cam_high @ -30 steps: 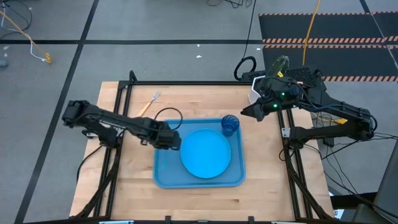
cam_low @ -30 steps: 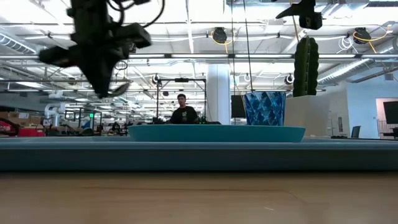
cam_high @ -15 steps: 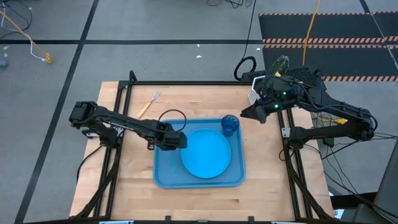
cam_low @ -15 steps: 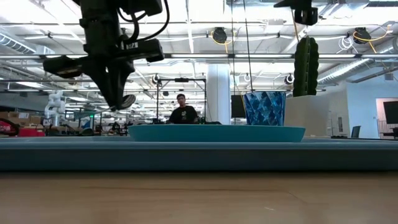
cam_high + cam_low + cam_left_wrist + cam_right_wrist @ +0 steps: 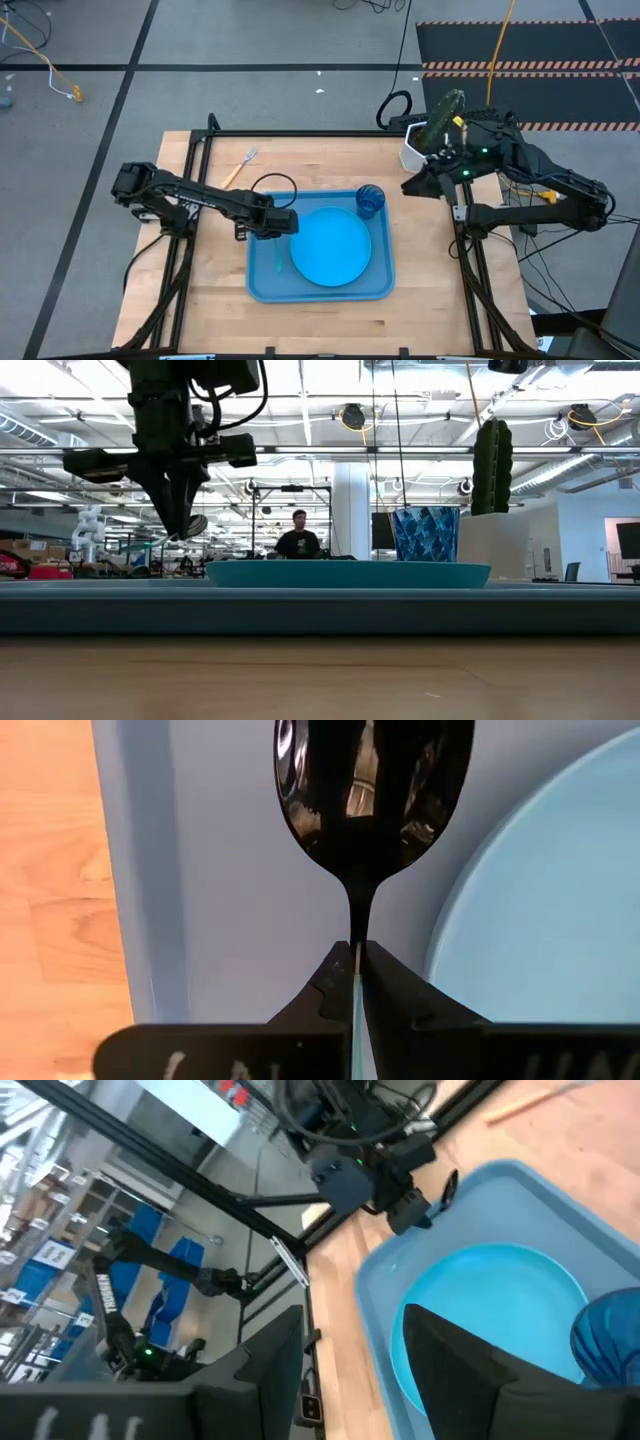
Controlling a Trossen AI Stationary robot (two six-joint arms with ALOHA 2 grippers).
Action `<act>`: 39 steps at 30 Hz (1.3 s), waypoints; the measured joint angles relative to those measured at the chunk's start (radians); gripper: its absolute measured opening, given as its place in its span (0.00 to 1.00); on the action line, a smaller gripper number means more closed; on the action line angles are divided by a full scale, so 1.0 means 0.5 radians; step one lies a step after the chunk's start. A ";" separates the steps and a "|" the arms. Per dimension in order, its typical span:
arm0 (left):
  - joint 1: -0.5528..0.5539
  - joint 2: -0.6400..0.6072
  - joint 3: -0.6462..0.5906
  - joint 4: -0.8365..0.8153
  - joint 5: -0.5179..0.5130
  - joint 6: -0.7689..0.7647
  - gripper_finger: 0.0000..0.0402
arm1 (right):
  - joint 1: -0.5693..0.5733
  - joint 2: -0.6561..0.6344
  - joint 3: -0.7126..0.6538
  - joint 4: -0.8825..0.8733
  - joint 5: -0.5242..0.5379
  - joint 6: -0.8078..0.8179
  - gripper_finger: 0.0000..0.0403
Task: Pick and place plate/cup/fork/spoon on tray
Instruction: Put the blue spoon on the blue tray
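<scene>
My left gripper needs to set the spoon free on the blue tray's bare part (image 5: 278, 249) (image 5: 345, 975) next to the sky-blue plate, with the spoon's handle pointing toward the front.
My left gripper (image 5: 275, 226) is shut on the spoon (image 5: 372, 790) and points down over the left part of the blue tray (image 5: 262, 285); its tip shows in the low view (image 5: 183, 525). The sky-blue plate (image 5: 331, 246) lies flat in the tray, and the dark-blue cup (image 5: 370, 201) stands in its far right corner. The fork (image 5: 238, 168), with an orange handle, lies on the table at the far left. My right gripper (image 5: 411, 186) is open and empty near the table's right edge, beyond the cup. My left gripper pinches the spoon's thin neck (image 5: 356, 942), just behind the dark bowl, between its two fingertips. The fingers come from above, pointing down. The spoon is held about level (image 5: 196, 525), clear of the tray floor (image 5: 230, 870), beside the plate's left rim (image 5: 470, 920).
A white pot (image 5: 413, 156) with a cactus (image 5: 492, 465) stands at the table's far right, next to my right gripper. A person (image 5: 298, 540) stands in the room beyond the table. Bare wood lies left of and in front of the tray.
My left gripper has carried the spoon toward the table's right, over the tray's left part, and has gone down with it. My right gripper has drawn back a little toward the table's right edge.
</scene>
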 joint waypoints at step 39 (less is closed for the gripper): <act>0.241 0.307 -0.002 0.191 0.398 0.349 0.06 | -0.001 -0.035 0.000 -0.010 0.119 0.014 0.41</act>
